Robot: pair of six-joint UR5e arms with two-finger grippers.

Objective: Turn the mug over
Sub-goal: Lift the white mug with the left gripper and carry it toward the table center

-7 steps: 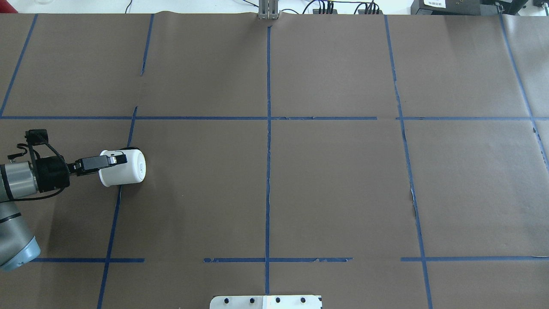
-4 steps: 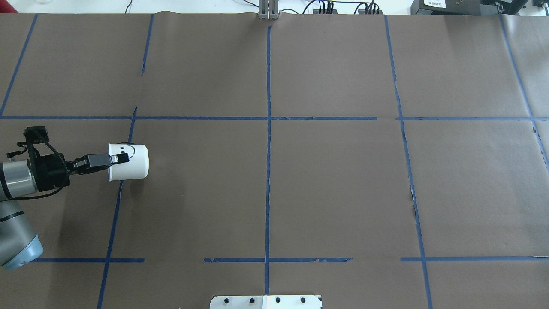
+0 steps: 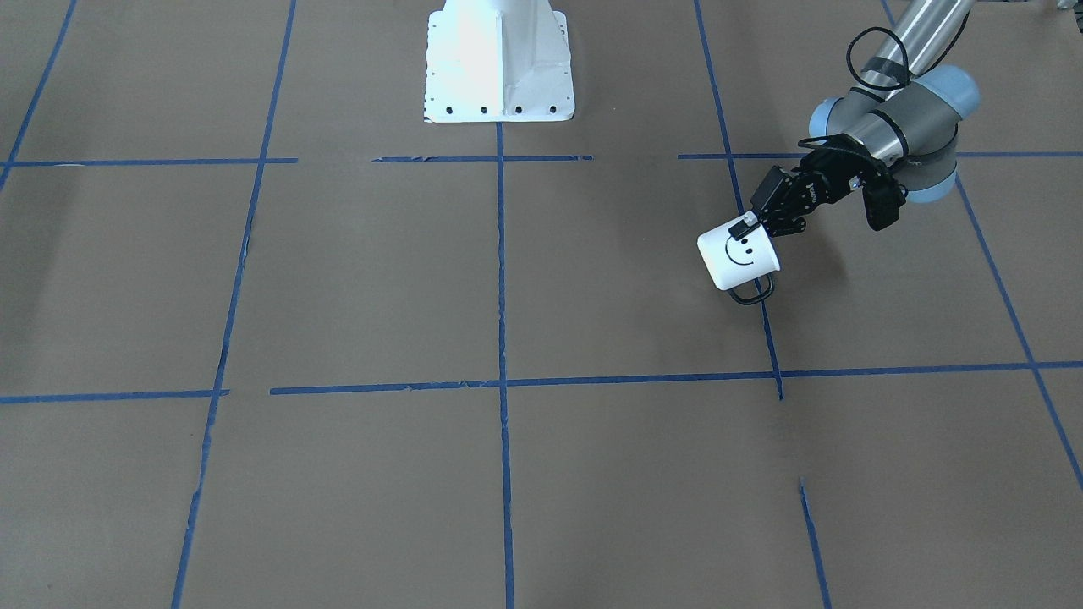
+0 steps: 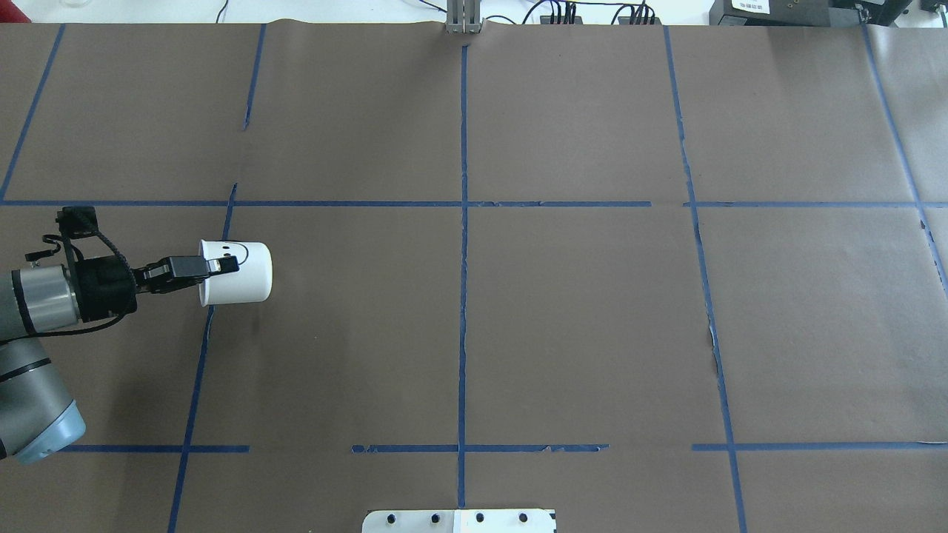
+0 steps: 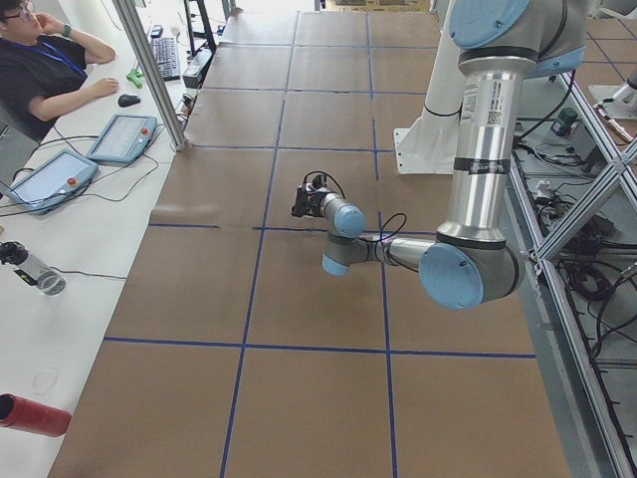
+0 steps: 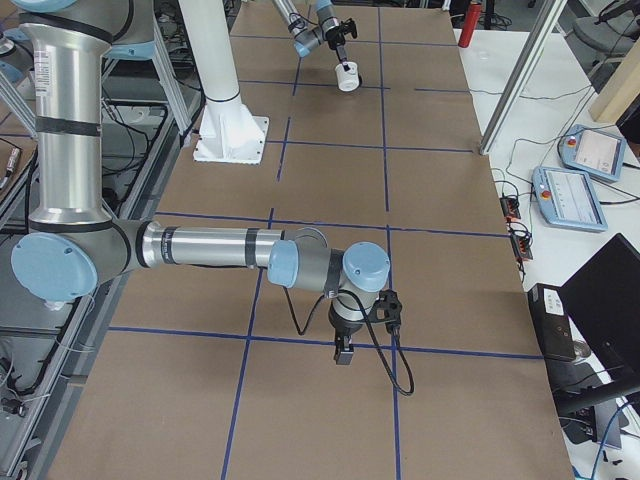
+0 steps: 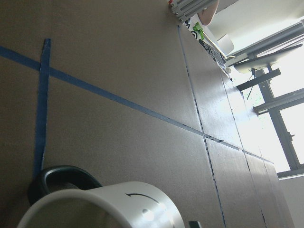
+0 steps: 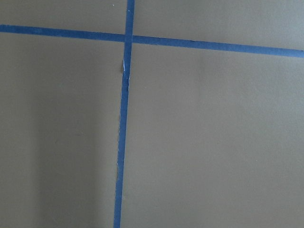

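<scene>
Next, my left gripper sets the white mug upright on the middle blue tape line (image 3: 500, 265), between the places where that line is crossed, and then releases it.
The white mug (image 4: 241, 283) with a black smiley face lies tilted on its side in the air, low over the brown table, its opening toward my left arm. My left gripper (image 4: 212, 267) is shut on its rim, one finger outside and one inside. In the front-facing view the mug (image 3: 736, 258) shows its face and its black loop handle (image 3: 752, 293) hangs below; the left gripper (image 3: 748, 227) pinches its upper rim. The left wrist view shows the mug's rim (image 7: 102, 209) and handle (image 7: 59, 178). My right gripper (image 6: 342, 352) points down at the table far from the mug; I cannot tell if it is open or shut.
Blue tape lines (image 4: 464, 244) mark a grid on the brown paper. The white robot base plate (image 4: 459, 520) sits at the near middle edge. A metal post (image 4: 463, 18) stands at the far edge. An operator's side table with tablets (image 5: 60, 169) lies beyond.
My left gripper has shut on the rim of the mug, which was already lying on its side, lifted it, and has carried it a little to the right and away from the robot.
</scene>
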